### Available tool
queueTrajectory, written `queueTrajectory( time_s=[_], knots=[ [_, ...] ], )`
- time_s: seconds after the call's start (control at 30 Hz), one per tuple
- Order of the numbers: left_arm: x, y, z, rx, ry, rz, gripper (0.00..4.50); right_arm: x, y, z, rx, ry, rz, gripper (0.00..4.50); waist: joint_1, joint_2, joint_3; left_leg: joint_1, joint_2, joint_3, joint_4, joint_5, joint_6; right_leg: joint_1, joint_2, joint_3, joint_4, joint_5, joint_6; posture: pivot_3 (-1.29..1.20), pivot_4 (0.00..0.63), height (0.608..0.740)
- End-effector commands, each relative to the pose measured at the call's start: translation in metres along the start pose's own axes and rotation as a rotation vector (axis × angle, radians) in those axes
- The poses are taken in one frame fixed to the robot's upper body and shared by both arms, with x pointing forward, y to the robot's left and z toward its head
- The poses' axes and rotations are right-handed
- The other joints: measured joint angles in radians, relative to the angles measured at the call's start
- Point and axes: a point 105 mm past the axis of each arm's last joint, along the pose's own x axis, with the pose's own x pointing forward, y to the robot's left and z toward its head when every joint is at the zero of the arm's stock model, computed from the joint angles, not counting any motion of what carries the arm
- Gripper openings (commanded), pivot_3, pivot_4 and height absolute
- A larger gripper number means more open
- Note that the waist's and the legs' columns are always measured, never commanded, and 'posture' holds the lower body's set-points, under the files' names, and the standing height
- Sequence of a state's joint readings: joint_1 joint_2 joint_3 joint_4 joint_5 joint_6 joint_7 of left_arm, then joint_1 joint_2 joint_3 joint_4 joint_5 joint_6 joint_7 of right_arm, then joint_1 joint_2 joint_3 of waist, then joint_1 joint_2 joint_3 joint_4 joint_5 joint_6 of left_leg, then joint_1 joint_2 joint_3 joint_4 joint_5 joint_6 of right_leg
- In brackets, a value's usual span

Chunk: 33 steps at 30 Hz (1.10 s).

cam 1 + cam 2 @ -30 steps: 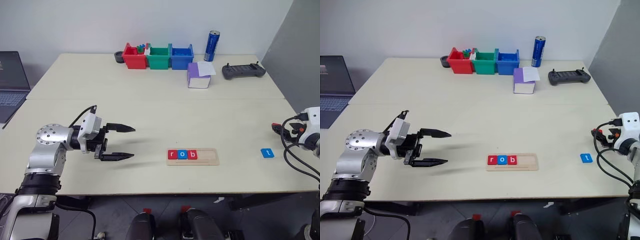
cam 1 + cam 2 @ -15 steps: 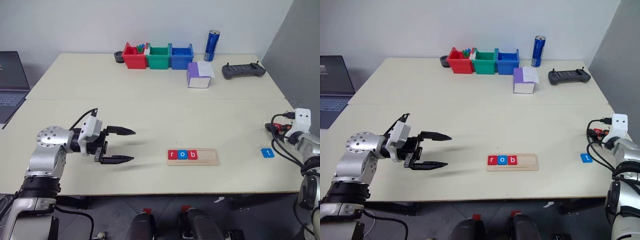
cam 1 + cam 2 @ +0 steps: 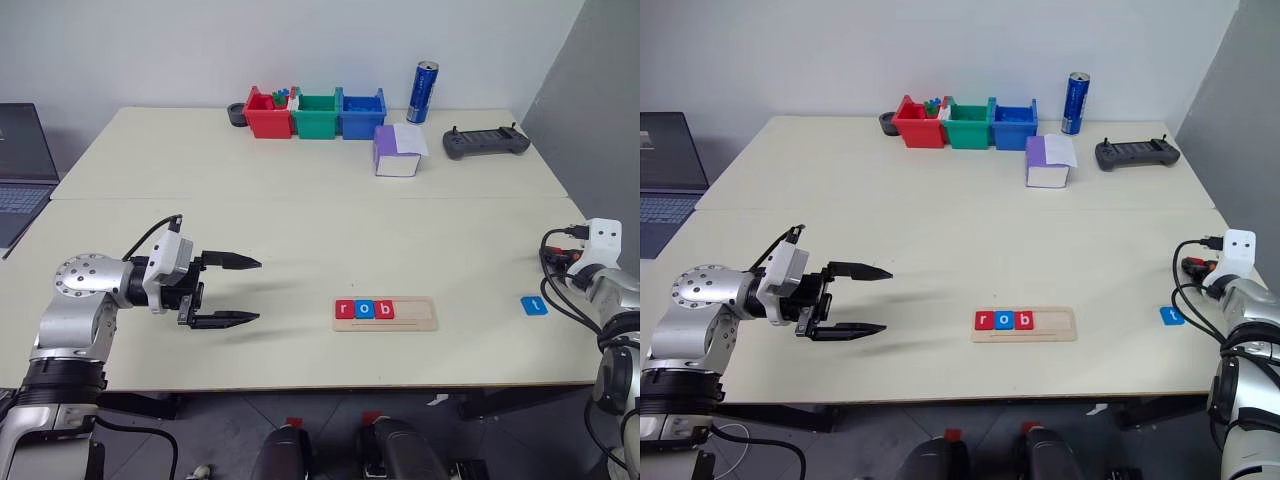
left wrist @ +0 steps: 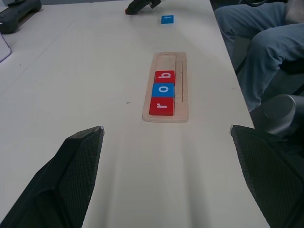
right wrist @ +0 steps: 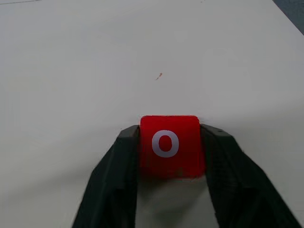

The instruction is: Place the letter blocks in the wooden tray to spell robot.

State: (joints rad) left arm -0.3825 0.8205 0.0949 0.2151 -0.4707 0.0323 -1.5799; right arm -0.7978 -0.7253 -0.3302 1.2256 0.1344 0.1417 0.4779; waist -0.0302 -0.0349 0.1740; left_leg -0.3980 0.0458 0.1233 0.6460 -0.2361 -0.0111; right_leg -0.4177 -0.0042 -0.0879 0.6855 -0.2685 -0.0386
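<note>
My right gripper is holding the red o block deep in its fingers, so I will put it down beside the tray and take just its near half (image 5: pixel 172 165).
The wooden tray (image 3: pixel 415 313) lies near the table's front edge and holds three letter blocks: a red r (image 3: pixel 345 309), a blue o (image 3: pixel 365 309) and a red b (image 3: pixel 384 309). Its right part is bare. A blue letter block (image 3: pixel 534 305) lies flat on the table to the right of the tray. At the table's right edge my right gripper (image 3: pixel 556 256) is shut on a red o block (image 5: pixel 169 145), its fingers (image 5: pixel 118 161) pressing both sides. My left gripper (image 3: pixel 259 290) hangs open over the table left of the tray, holding nothing.
Red (image 3: pixel 269 113), green (image 3: pixel 317 114) and blue (image 3: pixel 362 112) bins stand at the back, with a blue can (image 3: pixel 426 91), a purple-and-white box (image 3: pixel 398 150) and a black controller (image 3: pixel 486 142). A laptop (image 3: pixel 20 165) sits at the far left. A person's legs (image 4: pixel 256 38) are beside the table's front.
My right gripper has come forward and down at the table's right edge and shut on the red o block. The left gripper stays open, about where it was.
</note>
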Motion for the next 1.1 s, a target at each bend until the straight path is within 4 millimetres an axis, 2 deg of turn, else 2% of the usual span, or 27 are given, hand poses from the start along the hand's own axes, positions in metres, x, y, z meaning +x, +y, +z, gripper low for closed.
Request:
queueTrajectory(
  time_s=[0.03,0.1,0.17,0.23,0.27,0.37,0.5,0.6,0.8,1.0,1.07,1.1],
  knots=[
    [-0.001,0.005,0.01,0.043,-0.017,0.009,4.5,-0.001,0.001,-0.008,-0.044,0.023,0.001,1.45,0.0,0.0,0.0,0.0,0.0,0.0,0.0,0.0,0.0,0.0,0.0,0.0,0.0,0.0,0.0,0.0,0.15,0.74],
    [0.001,0.007,0.01,0.045,-0.019,0.003,4.5,-0.001,0.01,-0.004,-0.185,0.008,0.032,1.45,0.001,0.0,0.0,0.0,0.0,0.0,0.0,0.0,0.0,0.0,0.0,0.0,0.0,0.0,0.0,0.0,0.15,0.74],
    [0.003,0.008,0.009,0.046,-0.019,-0.005,4.5,-0.008,0.03,0.007,-0.234,-0.054,0.085,1.45,0.002,0.0,0.0,0.0,0.0,0.0,0.0,0.0,0.0,0.0,0.0,0.0,0.0,0.0,0.0,0.0,0.15,0.74],
    [0.005,0.01,0.007,0.047,-0.023,-0.012,4.5,-0.026,0.06,0.014,-0.238,-0.099,0.139,1.45,0.001,0.0,-0.001,-0.001,0.001,-0.001,-0.001,0.0,0.0,0.0,0.0,-0.001,-0.001,0.0,0.0,0.0,0.15,0.74],
    [0.006,0.01,0.006,0.047,-0.027,-0.016,4.5,-0.038,0.079,0.013,-0.238,-0.107,0.163,1.45,0.001,0.0,-0.001,-0.001,0.001,-0.001,-0.001,0.0,0.0,-0.001,0.0,-0.001,0.0,0.0,0.0,0.0,0.15,0.74],
    [0.01,0.011,0.005,0.046,-0.04,-0.029,4.5,-0.068,0.116,-0.001,-0.186,-0.094,0.192,1.45,-0.001,0.001,-0.001,-0.002,0.001,-0.001,-0.001,0.0,0.0,-0.003,0.001,-0.001,0.003,0.0,0.0,0.0,0.15,0.74],
    [0.017,0.013,0.004,0.051,-0.053,-0.045,4.5,-0.095,0.151,-0.021,-0.114,-0.052,0.214,1.45,0.003,0.001,-0.001,-0.002,0.001,-0.002,-0.001,-0.001,0.002,-0.003,0.001,-0.002,0.004,0.0,0.0,0.0,0.15,0.74],
    [0.019,0.015,0.004,0.054,-0.055,-0.049,4.5,-0.101,0.157,-0.028,-0.091,-0.025,0.207,1.45,0.004,0.0,-0.001,-0.002,0.001,-0.003,0.0,-0.001,0.003,-0.002,0.0,-0.002,0.003,0.0,0.001,0.0,0.15,0.74],
    [0.02,0.019,0.005,0.061,-0.051,-0.054,4.5,-0.102,0.151,-0.04,-0.087,0.026,0.187,1.45,0.004,0.0,-0.001,-0.002,0.001,-0.003,-0.001,-0.001,0.003,-0.003,0.001,-0.002,0.002,0.0,0.0,0.0,0.15,0.74],
    [0.021,0.019,0.004,0.061,-0.052,-0.059,4.5,-0.102,0.151,-0.034,-0.108,0.039,0.228,3.51,0.003,0.0,-0.001,-0.002,0.001,-0.003,-0.001,-0.001,0.003,-0.003,0.001,-0.002,0.002,0.0,0.001,0.0,0.15,0.74],
    [0.02,0.019,0.003,0.058,-0.051,-0.06,4.5,-0.105,0.148,-0.024,-0.131,0.037,0.28,4.16,0.003,0.0,-0.001,-0.002,0.0,-0.003,0.0,-0.001,0.003,-0.003,0.001,-0.002,0.001,0.0,0.001,0.0,0.15,0.74],
    [0.02,0.019,0.003,0.056,-0.05,-0.06,4.5,-0.107,0.146,-0.017,-0.149,0.026,0.314,4.16,0.003,0.0,-0.001,-0.002,0.0,-0.003,0.0,-0.001,0.003,-0.003,0.001,-0.002,0.001,0.0,0.001,0.0,0.15,0.74]
  ],
)
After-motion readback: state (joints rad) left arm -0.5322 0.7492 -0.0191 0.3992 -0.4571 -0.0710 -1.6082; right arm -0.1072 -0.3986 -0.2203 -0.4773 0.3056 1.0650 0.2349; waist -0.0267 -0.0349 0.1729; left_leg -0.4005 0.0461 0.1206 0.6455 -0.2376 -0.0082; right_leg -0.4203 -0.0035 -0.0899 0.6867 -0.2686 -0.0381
